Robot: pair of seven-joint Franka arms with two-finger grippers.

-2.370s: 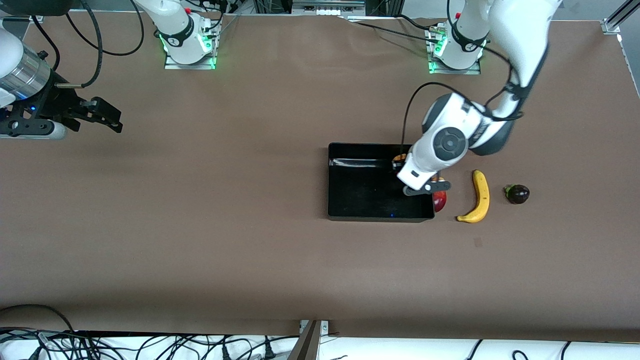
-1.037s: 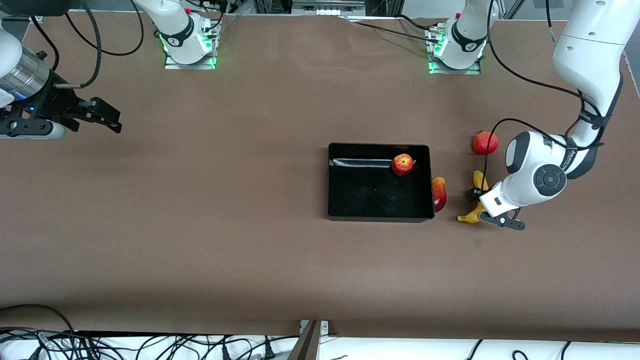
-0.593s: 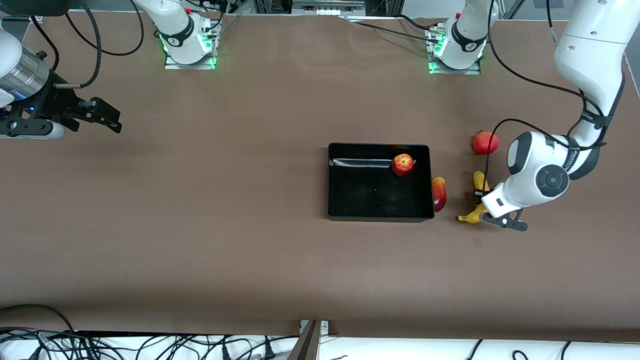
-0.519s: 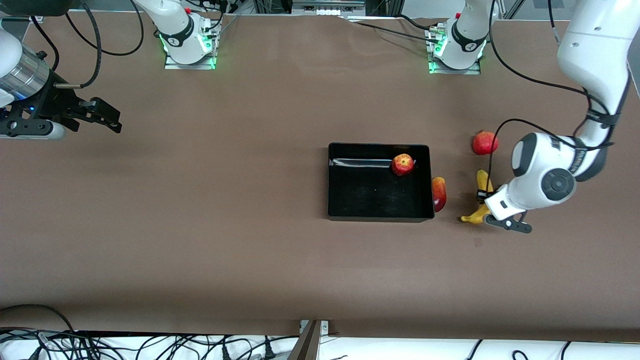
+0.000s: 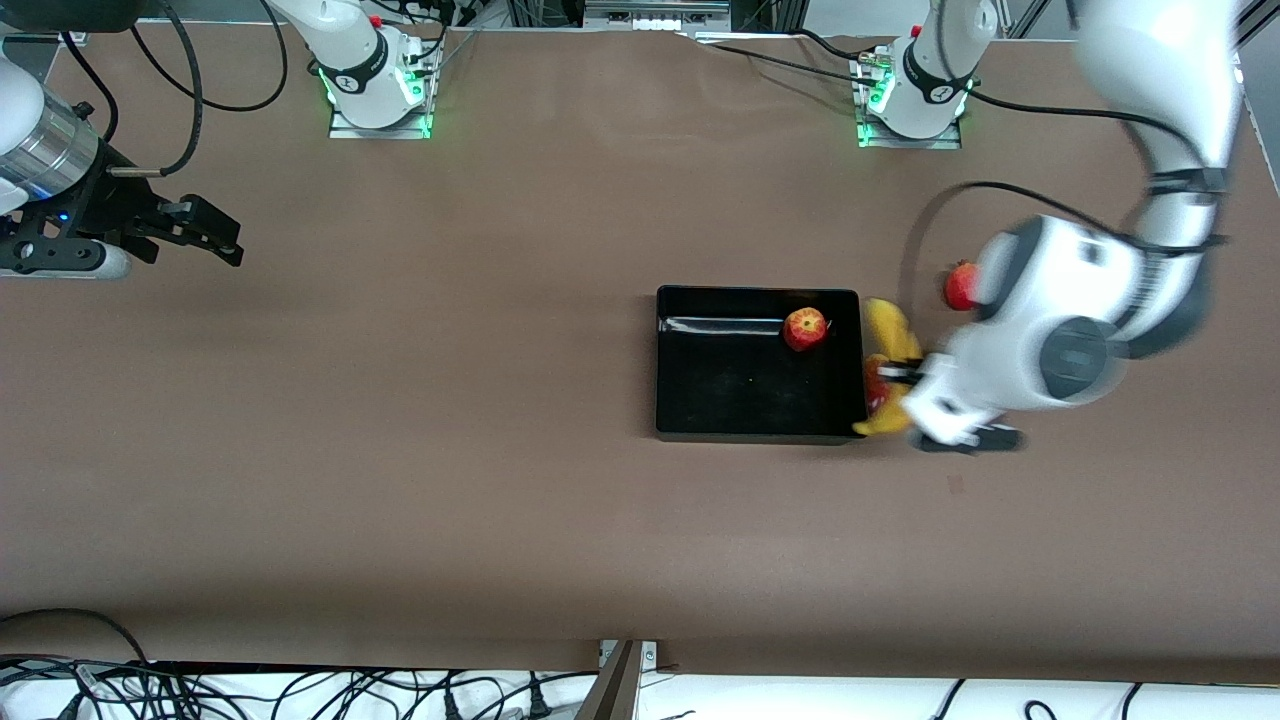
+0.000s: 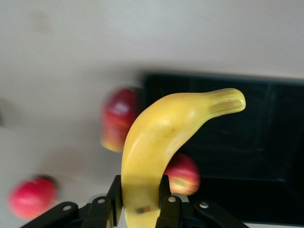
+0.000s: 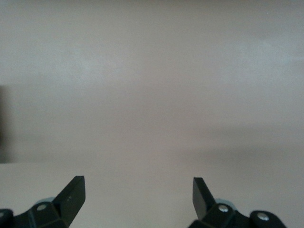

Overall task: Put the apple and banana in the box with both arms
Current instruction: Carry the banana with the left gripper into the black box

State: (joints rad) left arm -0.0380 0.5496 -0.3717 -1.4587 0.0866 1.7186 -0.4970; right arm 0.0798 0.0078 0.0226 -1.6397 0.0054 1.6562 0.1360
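My left gripper has the banana in the air over the box's wall. It will let go of it near the middle of the black box's bottom [image 5: 743, 370] [image 6: 244, 131], beside the apple.
The apple [image 5: 805, 329] lies inside the black box [image 5: 720, 400], near its corner toward the left arm's end; it shows blurred in the left wrist view [image 6: 183, 174]. My left gripper [image 5: 897, 378] is shut on the yellow banana [image 5: 892, 350] and holds it in the air over the box's wall at the left arm's end. In the left wrist view the banana [image 6: 161, 142] stands between the fingers [image 6: 114, 199], with the box [image 6: 256, 142] under it. My right gripper [image 5: 215, 238] is open and empty, waiting at the right arm's end of the table; it also shows in the right wrist view [image 7: 138, 190].
An elongated red-and-yellow fruit [image 5: 874, 385] lies against the outside of the box, under the held banana; it also shows in the left wrist view [image 6: 118, 118]. A round red fruit [image 5: 958, 285] lies toward the left arm's base, partly hidden by the arm.
My left gripper has closed on the banana, lifted it off the table and carried it toward the box. The right arm has not moved.
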